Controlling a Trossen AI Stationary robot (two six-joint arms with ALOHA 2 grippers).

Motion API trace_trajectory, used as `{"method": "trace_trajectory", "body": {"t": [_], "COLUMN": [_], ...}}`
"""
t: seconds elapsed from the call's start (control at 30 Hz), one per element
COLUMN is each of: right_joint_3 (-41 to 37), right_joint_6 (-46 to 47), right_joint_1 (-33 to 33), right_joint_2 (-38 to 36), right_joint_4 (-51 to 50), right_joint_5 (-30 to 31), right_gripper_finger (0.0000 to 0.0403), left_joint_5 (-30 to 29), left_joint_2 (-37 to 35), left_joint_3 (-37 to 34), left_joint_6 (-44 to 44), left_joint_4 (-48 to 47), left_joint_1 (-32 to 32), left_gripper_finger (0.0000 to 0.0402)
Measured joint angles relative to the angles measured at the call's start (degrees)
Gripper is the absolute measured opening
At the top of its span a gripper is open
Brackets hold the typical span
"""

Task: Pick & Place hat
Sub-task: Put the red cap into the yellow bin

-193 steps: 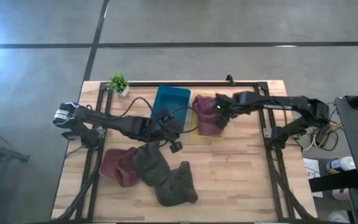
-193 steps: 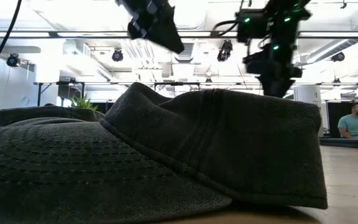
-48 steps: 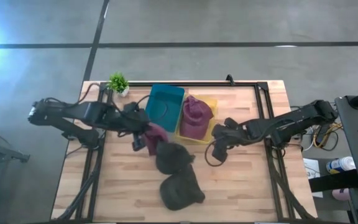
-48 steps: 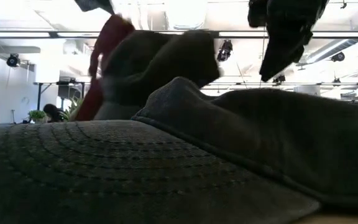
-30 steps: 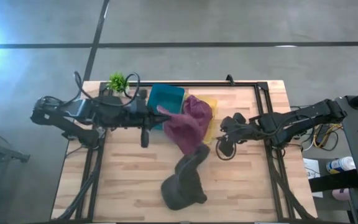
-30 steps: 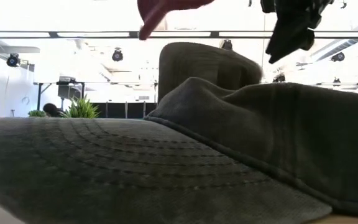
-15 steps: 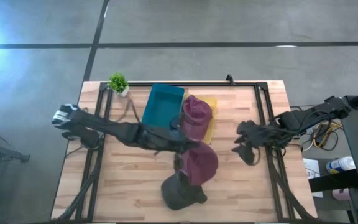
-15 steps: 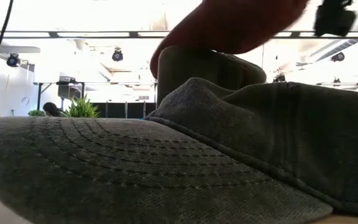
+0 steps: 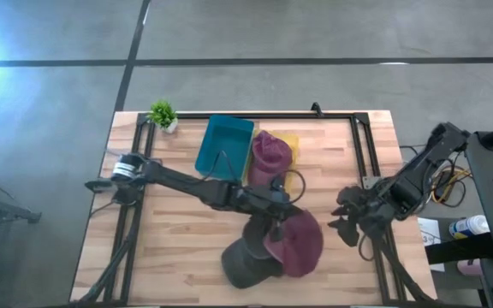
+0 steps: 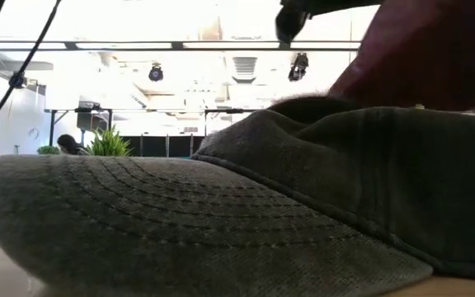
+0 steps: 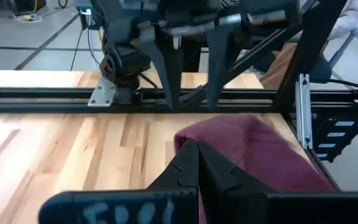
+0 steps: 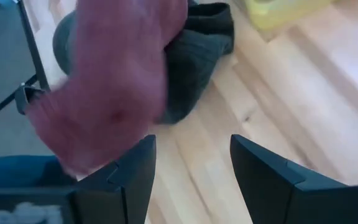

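Note:
I will use my left gripper to release the maroon hat on the table [image 9: 299,220], up against the dark grey hat, toward my right gripper.
A maroon hat [image 9: 298,245] hangs from my left gripper [image 9: 274,221], which is shut on it over the table's near middle. In the low view this hat [image 10: 435,58] shows above a dark grey hat [image 10: 221,223]. That grey hat [image 9: 245,263] lies on the table, partly under the maroon one. A second maroon hat [image 9: 270,154] sits in the yellow bin [image 9: 290,142]. My right gripper [image 9: 342,218] is open near the table's right side and holds nothing. Its wrist view shows its fingers [image 12: 191,168] apart, with the maroon hat [image 12: 110,93] ahead. My left gripper [image 11: 199,155] pinches the maroon hat at an edge of its cloth [image 11: 182,140] between the two shut fingers, coming in nearly sideways. The rest of the hat [image 11: 253,155] spreads beyond the fingers and hangs below them, over the dark grey hat. Whether they touch, I cannot tell.
A teal bin [image 9: 225,145] and the yellow bin stand side by side at the far middle. A small green plant [image 9: 163,113] sits at the far left corner. Black frame rails [image 9: 362,162] run along the table's sides. Bare wood [image 9: 178,231] lies at the near left.
My left gripper has carried the maroon hat from beside the teal bin toward the right and nearer, ending partly over the dark grey hat. The grey hat has settled into a heap on the table. My right gripper has drawn back toward the right edge and somewhat nearer.

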Motion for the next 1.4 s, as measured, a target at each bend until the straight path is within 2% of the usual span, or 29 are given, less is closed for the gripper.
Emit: {"method": "trace_trajectory", "body": {"t": [0.27, 0.4, 0.57, 0.67, 0.77, 0.9, 1.07, 1.23, 1.4], "right_joint_3": [-4.2, -6.5, -9.6, -11.1, -11.6, -9.9, -6.8, -4.9, -3.6], "right_joint_6": [10.1, 13.2, 14.2, 13.8, 9.4, -0.1, -8.0, -10.4, -4.9], "right_joint_1": [7.7, 9.8, 9.6, 9.0, 9.0, 9.0, 9.0, 9.0, 9.0], "right_joint_2": [1.0, 1.5, 2.6, 3.4, 5.0, 10.0, 16.6, 22.3, 26.4], "right_joint_4": [2.9, 2.8, 2.5, 7.3, 13.2, 16.9, 15.9, 15.9, 11.6], "right_joint_5": [-1.9, -0.2, 1.7, 2.0, 1.4, 0.8, 0.8, 0.7, 0.7], "right_gripper_finger": [0.0201, 0.0201, 0.0201, 0.0201, 0.0201, 0.0201, 0.0201, 0.0201, 0.0201], "left_joint_5": [2.0, 2.4, 1.9, 0.4, -2.0, -2.1, -1.6, -2.5, -2.7], "left_joint_2": [4.7, 6.0, 7.1, 7.1, 7.0, 6.7, 6.6, 5.6, 3.6], "left_joint_3": [2.6, 2.4, 2.3, 2.3, 2.6, 4.0, 6.2, 9.2, 9.7], "left_joint_6": [2.3, 2.2, 2.4, 3.4, 4.4, 4.4, 4.4, 4.5, 6.8], "left_joint_4": [-1.6, -2.3, -3.4, -3.4, -3.5, -5.7, -13.2, -23.9, -28.1], "left_joint_1": [2.1, 3.1, 4.0, 4.4, 4.7, 4.9, 4.8, 4.3, 3.3], "left_gripper_finger": [0.0000, 0.0000, 0.0000, 0.0001, 0.0008, 0.0037, 0.0105, 0.0158, 0.0167]}}
